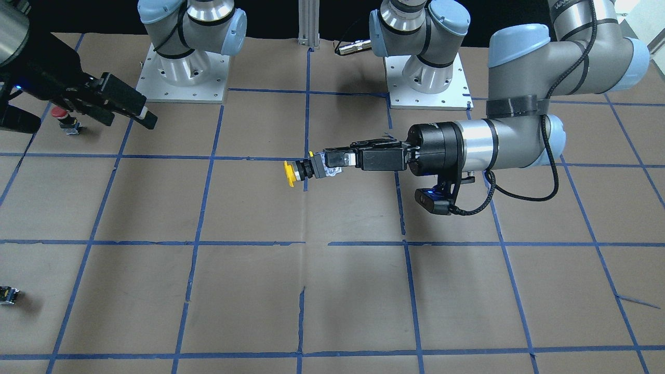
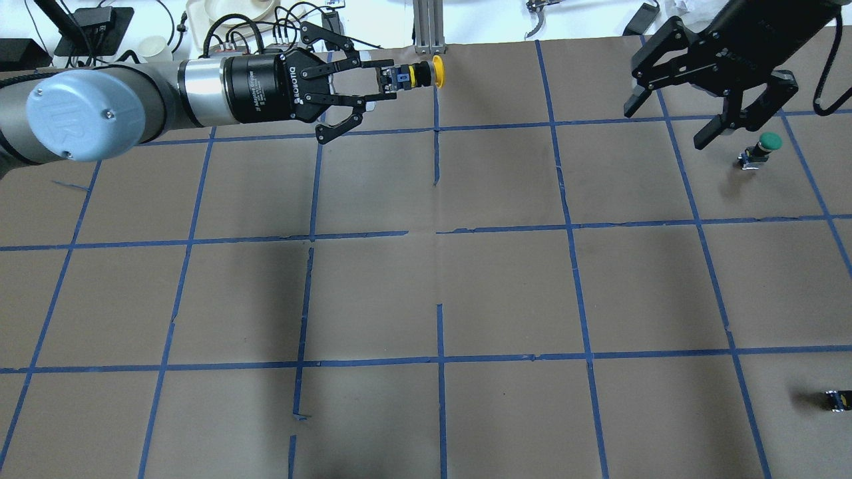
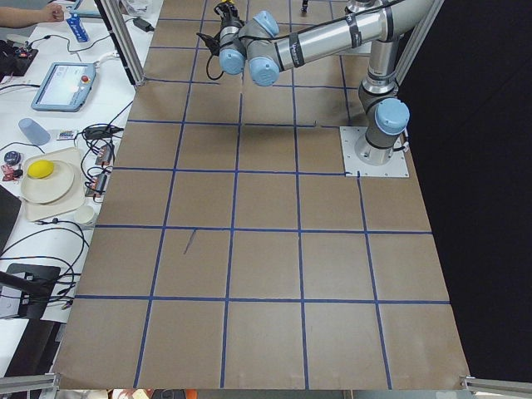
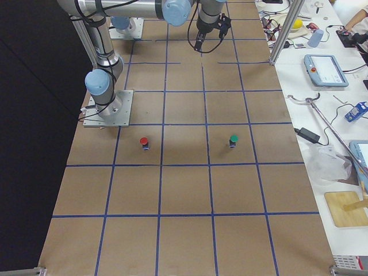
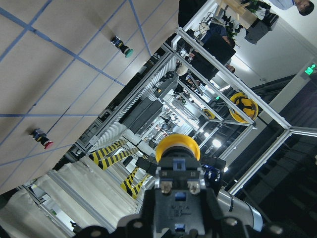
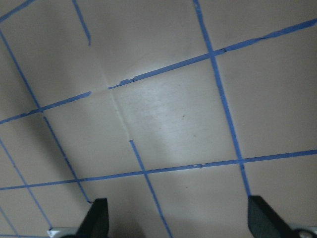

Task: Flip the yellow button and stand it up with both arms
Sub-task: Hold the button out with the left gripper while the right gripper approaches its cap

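I should have my left gripper release the yellow button into my right gripper's hold, in the air [image 1: 240, 146] between my two grippers.
My left gripper [image 2: 386, 80] is shut on the dark body of the yellow button [image 2: 416, 74]. It holds the button level in the air above the table, with the yellow cap pointing toward my right side. The front view shows the same grip [image 1: 335, 161] on the button [image 1: 298, 173]. In the left wrist view the button [image 5: 178, 148] sits between the fingers, cap away from the camera. My right gripper [image 2: 672, 123] is open and empty, well apart from the button. It also shows in the front view [image 1: 127, 120], and the right wrist view [image 6: 178, 220] shows only bare table between its fingers.
A green-capped button [image 2: 765, 146] stands just beyond my right gripper. A red-capped button [image 1: 62, 116] stands by that gripper in the front view. The dark body of the red-capped button shows at the top view's right edge, its cap out of view. Blue tape lines grid the brown table [image 2: 506, 293].
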`<move>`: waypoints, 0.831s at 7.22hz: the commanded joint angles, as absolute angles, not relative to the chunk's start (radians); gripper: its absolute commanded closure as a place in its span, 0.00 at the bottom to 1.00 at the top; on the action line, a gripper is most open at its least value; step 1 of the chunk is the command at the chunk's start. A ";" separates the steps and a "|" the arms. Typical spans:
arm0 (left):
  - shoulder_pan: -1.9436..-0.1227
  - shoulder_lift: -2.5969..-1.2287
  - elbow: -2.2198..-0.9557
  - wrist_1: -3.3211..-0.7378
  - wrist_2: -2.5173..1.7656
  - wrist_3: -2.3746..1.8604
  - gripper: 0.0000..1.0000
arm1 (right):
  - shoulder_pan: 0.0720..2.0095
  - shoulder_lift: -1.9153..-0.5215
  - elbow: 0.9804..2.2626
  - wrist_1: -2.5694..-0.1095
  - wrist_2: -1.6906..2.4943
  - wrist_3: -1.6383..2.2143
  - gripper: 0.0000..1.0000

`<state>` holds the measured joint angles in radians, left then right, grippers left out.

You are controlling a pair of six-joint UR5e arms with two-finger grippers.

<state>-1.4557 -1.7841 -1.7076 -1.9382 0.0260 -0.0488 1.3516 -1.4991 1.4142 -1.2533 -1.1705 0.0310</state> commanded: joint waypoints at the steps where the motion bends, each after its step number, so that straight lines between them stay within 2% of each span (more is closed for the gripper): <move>1: -1.508 -1.784 -1.762 -1.930 -0.157 -0.045 1.00 | 1.362 -1.456 1.411 -1.148 -0.933 0.031 0.00; 6: -1.558 -1.786 -1.809 -1.925 -0.210 -0.046 1.00 | 1.383 -1.363 1.419 -1.155 -0.564 0.055 0.00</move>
